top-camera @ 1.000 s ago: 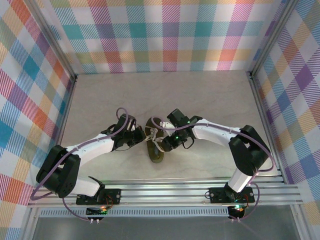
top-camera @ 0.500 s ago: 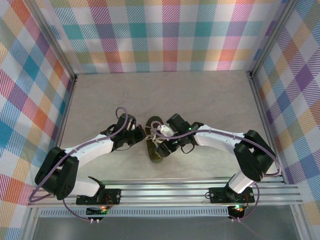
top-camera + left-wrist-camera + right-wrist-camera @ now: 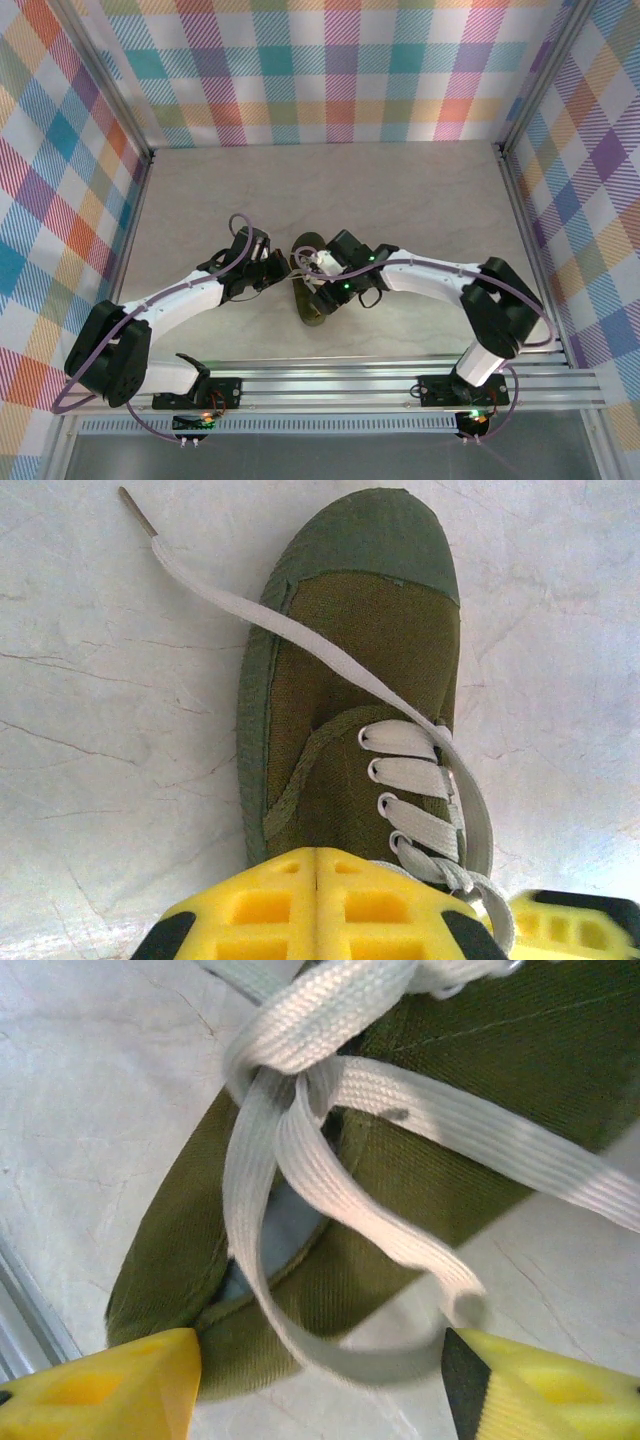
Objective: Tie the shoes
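The loose lace loop is hanging wide open below where the laces cross, so my right gripper will pinch the loop by its bend (image 3: 385, 1363) before both grippers pull apart.
The dark olive-green shoe (image 3: 311, 311) lies mid-table between both arms. In the left wrist view its toe (image 3: 365, 600) points up, and one cream lace (image 3: 250, 610) crosses it to the upper left. My left gripper (image 3: 316, 900) is shut over the shoe's laced upper, pads pressed together with nothing seen between them. My right gripper (image 3: 320, 1370) stands open beside the left one. A loose lace loop (image 3: 350, 1355) hangs from the crossing (image 3: 300, 1040) into the gap between its yellow fingers (image 3: 110, 1390). From above, the grippers flank the shoe: left (image 3: 283, 268), right (image 3: 322, 290).
Bare pale table (image 3: 330, 190) stretches behind the shoe. An aluminium rail (image 3: 330, 385) runs along the near edge, close to the shoe's near end. Plaid walls (image 3: 330, 70) enclose three sides. The right gripper's yellow finger (image 3: 580, 925) sits beside my left fingers.
The right gripper's jaws have spread wider, and its arm has shifted slightly left over the shoe. The left arm has hardly moved and stays shut.
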`<state>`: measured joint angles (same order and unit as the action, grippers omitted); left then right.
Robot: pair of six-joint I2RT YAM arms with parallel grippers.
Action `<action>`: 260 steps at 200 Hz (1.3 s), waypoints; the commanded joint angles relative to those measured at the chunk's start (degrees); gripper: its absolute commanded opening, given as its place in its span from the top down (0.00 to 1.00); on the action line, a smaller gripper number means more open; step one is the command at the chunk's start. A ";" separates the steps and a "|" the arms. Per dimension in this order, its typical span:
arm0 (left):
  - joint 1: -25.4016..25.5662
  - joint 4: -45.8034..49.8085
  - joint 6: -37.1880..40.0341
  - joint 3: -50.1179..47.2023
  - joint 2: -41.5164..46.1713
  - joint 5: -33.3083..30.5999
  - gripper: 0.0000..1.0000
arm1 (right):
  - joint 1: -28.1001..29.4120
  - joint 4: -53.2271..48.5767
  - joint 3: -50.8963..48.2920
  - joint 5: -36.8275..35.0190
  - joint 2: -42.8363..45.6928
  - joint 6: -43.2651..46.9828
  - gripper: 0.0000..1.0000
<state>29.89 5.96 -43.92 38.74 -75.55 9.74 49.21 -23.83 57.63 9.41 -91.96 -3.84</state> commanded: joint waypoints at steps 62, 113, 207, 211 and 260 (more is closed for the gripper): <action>0.35 0.71 0.52 0.90 0.66 0.04 1.00 | -0.07 -1.47 1.52 -2.30 -0.58 -0.92 0.27; 0.35 1.12 0.59 0.72 1.12 -0.08 1.00 | -0.61 0.46 3.89 0.34 -5.77 0.21 0.24; -3.55 1.52 11.69 2.45 3.07 7.67 0.72 | -3.29 1.13 3.24 6.15 -4.20 1.81 0.74; -4.19 1.58 13.12 2.66 3.21 8.90 0.66 | -3.33 0.87 3.20 6.15 -4.06 1.97 0.75; -8.26 8.27 35.76 6.11 4.73 19.72 0.44 | -4.01 -1.75 3.81 6.57 -3.39 3.51 0.84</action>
<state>23.03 10.09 -23.24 42.00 -72.01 21.52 45.78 -23.42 60.14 14.22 -97.56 -2.17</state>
